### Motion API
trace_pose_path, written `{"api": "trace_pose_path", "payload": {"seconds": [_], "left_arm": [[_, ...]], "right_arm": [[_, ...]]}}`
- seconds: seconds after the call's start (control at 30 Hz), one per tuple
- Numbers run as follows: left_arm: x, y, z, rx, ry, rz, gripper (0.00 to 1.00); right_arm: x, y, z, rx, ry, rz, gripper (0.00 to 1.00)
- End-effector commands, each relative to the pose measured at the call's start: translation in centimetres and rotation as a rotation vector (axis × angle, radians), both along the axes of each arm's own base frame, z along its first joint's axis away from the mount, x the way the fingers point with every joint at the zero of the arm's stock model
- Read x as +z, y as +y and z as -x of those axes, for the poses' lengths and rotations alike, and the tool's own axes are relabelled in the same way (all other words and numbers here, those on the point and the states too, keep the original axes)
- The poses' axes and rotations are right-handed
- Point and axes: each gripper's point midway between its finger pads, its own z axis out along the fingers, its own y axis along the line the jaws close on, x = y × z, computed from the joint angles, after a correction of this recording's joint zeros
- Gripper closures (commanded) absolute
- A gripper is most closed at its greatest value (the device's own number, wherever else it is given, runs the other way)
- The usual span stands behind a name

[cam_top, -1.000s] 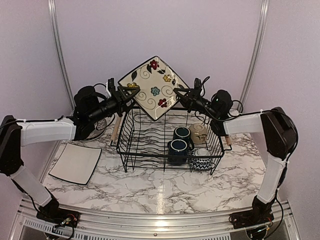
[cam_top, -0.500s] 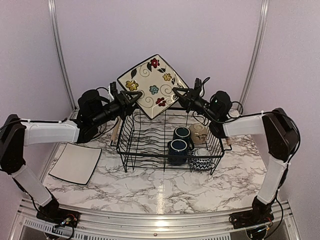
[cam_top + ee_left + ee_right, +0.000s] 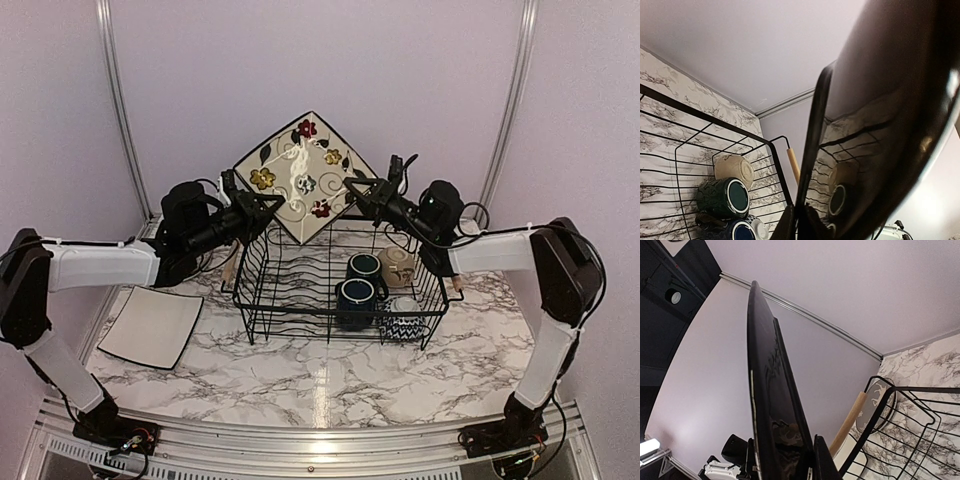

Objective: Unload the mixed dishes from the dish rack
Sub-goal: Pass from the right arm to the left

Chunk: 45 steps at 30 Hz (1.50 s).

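The cream floral plate, now upright above the dish rack's back, will be let go by my left gripper on top of the square plate [image 3: 151,322] that lies on the marble table.
A square cream floral plate [image 3: 305,178] hangs upright like a diamond above the back of the black wire dish rack [image 3: 300,312]. My left gripper [image 3: 262,200] is shut on its left corner, and my right gripper [image 3: 358,187] is shut on its right corner. In the left wrist view the plate's dark glossy underside [image 3: 890,125] fills the right side, its rim pinched at the left gripper [image 3: 799,220]. The right wrist view shows the plate edge-on [image 3: 765,405] in the right gripper [image 3: 812,460]. In the rack lie a dark green mug, a dark blue mug [image 3: 364,266] [image 3: 355,297], a beige bowl [image 3: 398,264] and a chevron bowl [image 3: 402,325].
Another square plate [image 3: 152,325] lies flat on the marble table to the rack's left. A grey deer-pattern plate [image 3: 875,399] lies flat on the table beyond the rack's far corner beside a wooden handle [image 3: 850,422]. The pale wall stands close behind the rack.
My left gripper has closed onto the plate's left corner. The plate has shifted a little between the two grippers; the right gripper kept its hold.
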Motion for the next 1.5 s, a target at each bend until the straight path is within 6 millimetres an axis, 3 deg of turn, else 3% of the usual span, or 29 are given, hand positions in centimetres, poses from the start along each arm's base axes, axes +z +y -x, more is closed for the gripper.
{"api": "trace_pose_path", "payload": {"seconds": [0.0,0.1,0.2,0.27,0.43,0.6,0.93,1.07,1.23,1.47], "left_arm": [[4.2,1.5,1.1,0.006,-0.078,0.094,1.0],[5.0,2.6,1.3,0.021,-0.09,0.116,1.0],[6.1,3.7,1.6,0.027,-0.119,0.139,1.0],[7.1,4.3,1.8,0.007,-0.141,0.158,1.0],[7.8,7.5,1.7,0.073,-0.132,0.145,1.0],[7.1,12.9,2.0,0.171,-0.082,0.146,1.0],[6.7,18.4,2.9,0.231,-0.006,0.196,1.0],[4.3,23.1,3.2,0.368,0.061,0.123,1.0],[1.3,29.6,5.4,0.574,0.13,0.097,1.0],[-3.9,33.4,9.0,0.78,0.265,-0.065,1.0]], "right_arm": [[10.4,-2.4,3.9,0.002,-0.252,-0.198,0.9],[10.2,-2.2,3.9,0.004,-0.252,-0.183,0.67],[10.1,-1.8,3.9,0.008,-0.261,-0.149,0.35],[9.8,-1.6,3.6,0.002,-0.251,-0.116,0.22],[9.2,-1.3,3.0,-0.022,-0.239,-0.043,0.07],[8.6,-1.4,2.7,-0.061,-0.248,0.037,0.04],[8.3,-1.1,2.6,-0.075,-0.278,0.107,0.05],[8.0,-1.1,2.8,-0.068,-0.286,0.126,0.05],[7.3,-1.4,3.0,-0.079,-0.287,0.16,0.05],[7.2,-1.8,2.9,-0.088,-0.298,0.175,0.05]]}}
